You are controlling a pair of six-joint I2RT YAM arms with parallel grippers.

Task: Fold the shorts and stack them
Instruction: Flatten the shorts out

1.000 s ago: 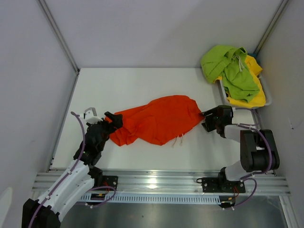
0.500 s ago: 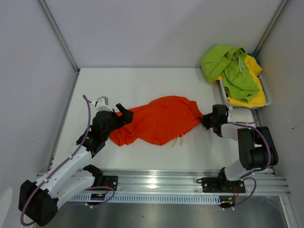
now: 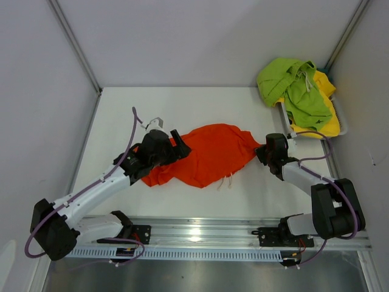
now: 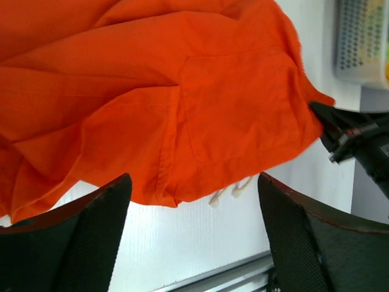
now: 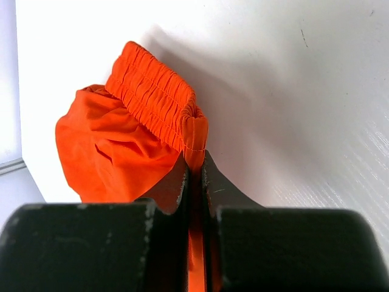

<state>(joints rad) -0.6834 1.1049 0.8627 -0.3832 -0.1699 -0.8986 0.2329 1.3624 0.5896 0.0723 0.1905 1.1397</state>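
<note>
The orange shorts' hem corner (image 3: 196,154) (image 4: 177,89) beside the stitched pocket, in the middle of the cloth, is the next spot my left gripper should go to and close on.
The orange shorts (image 3: 213,155) lie crumpled in the middle of the table, white drawstrings (image 3: 228,180) at their near edge. My left gripper (image 3: 181,148) hovers open above their left part; in the left wrist view its fingers (image 4: 73,237) frame the orange cloth (image 4: 152,91) and bare table. My right gripper (image 3: 262,151) is shut on the right end of the shorts, pinching the elastic waistband (image 5: 158,103) between its closed jaws (image 5: 194,173). Lime green shorts (image 3: 292,88) and yellow shorts (image 3: 325,125) are piled at the back right.
A white basket (image 3: 340,131) at the back right holds the green and yellow shorts, which spill over its rim. Grey walls close in the table on the left, back and right. An aluminium rail (image 3: 200,231) runs along the near edge.
My left arm has swung right and reached out over the orange shorts, still open. My right gripper has shut on the waistband edge.
</note>
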